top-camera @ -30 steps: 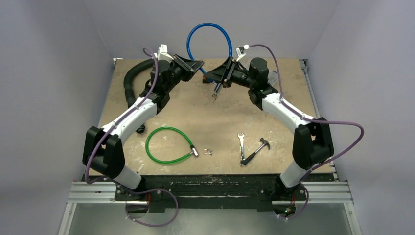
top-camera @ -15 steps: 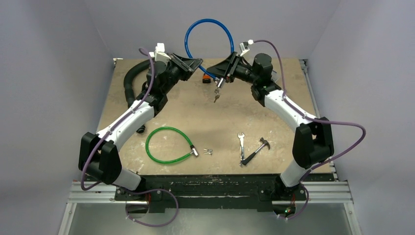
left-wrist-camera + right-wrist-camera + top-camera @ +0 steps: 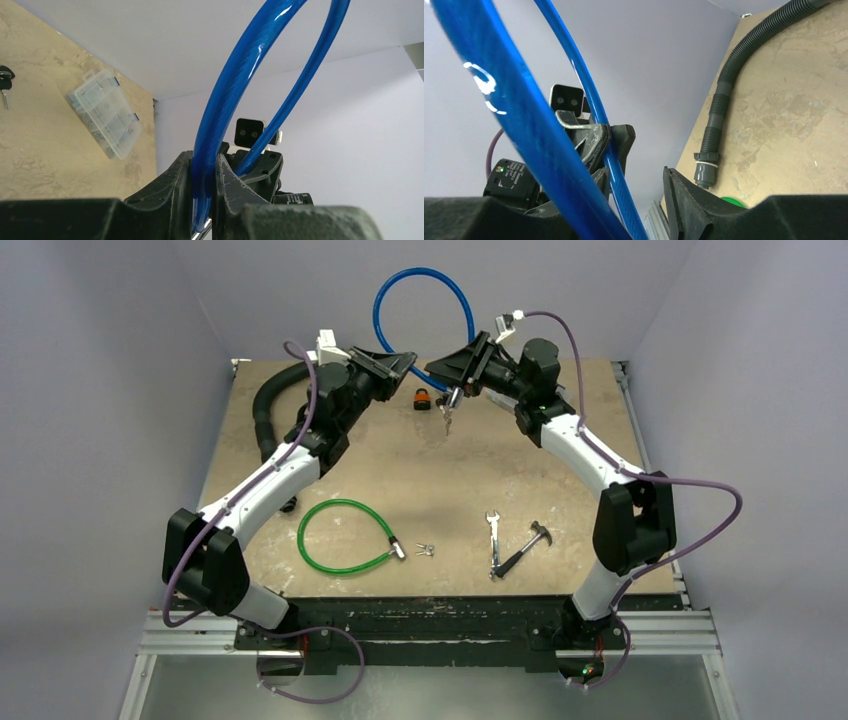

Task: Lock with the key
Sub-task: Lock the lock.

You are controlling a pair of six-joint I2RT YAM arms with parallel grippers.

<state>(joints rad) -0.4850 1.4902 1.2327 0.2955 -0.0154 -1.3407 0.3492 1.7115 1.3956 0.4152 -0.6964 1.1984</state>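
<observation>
The robot's left gripper is on the blue cable but is needed for the dangling key, so next the right gripper takes the cable (image 3: 432,383) by the lock first.
A blue cable lock (image 3: 424,280) arcs up above the back of the table, held by my left gripper. My left gripper (image 3: 406,364) is shut on one end; in the left wrist view the cable (image 3: 235,80) runs down between the closed fingers (image 3: 170,185). My right gripper (image 3: 453,388) is shut on the other end, and a key (image 3: 447,422) dangles under it. In the right wrist view the cable (image 3: 519,115) crosses close in front, beside one finger (image 3: 684,205); the other finger is partly hidden. The two grippers are close together, tips facing.
A small orange and black object (image 3: 423,398) lies under the grippers. A green cable lock (image 3: 345,537) with small keys (image 3: 425,549), a wrench (image 3: 492,530) and a hammer (image 3: 525,548) lie near the front. A black corrugated hose (image 3: 265,410) is at the back left, a clear plastic box (image 3: 105,112) at the back right.
Both grippers have lifted and moved toward the back wall with the blue cable. The right end with the dangling key rose, uncovering the orange and black object.
</observation>
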